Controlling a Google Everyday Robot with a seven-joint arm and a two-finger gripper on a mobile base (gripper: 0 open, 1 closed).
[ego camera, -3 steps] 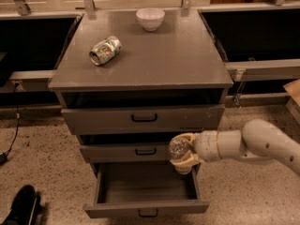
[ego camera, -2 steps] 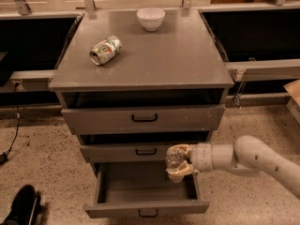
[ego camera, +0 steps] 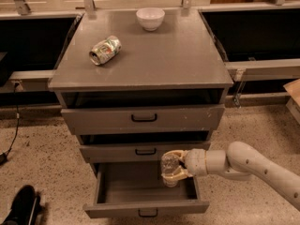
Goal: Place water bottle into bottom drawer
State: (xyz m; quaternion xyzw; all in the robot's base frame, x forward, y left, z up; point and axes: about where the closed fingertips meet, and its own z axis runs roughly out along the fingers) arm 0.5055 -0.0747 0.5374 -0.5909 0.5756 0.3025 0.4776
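Observation:
Next, my gripper lets go of the water bottle on the bottom drawer's inside (ego camera: 166,188), a little behind the front with the black handle.
The water bottle (ego camera: 169,165) is clear crinkled plastic, held roughly upright with its white cap pointing down. My gripper (ego camera: 176,167) reaches in from the right and is shut on it. It hangs over the right half of the bottom drawer (ego camera: 145,206), which is pulled open with a black handle on its front. The bottle sits just in front of the middle drawer's face and looks to be above the tray floor.
A crushed green-and-silver can (ego camera: 105,50) and a white bowl (ego camera: 150,18) sit on the grey cabinet top (ego camera: 154,60). The top drawer (ego camera: 143,118) and middle drawer (ego camera: 145,151) stand slightly ajar. A black shoe (ego camera: 18,210) is on the floor at lower left.
My gripper has carried the bottle down and slightly left, from beside the middle drawer's face to over the open bottom drawer. The arm has lowered with it.

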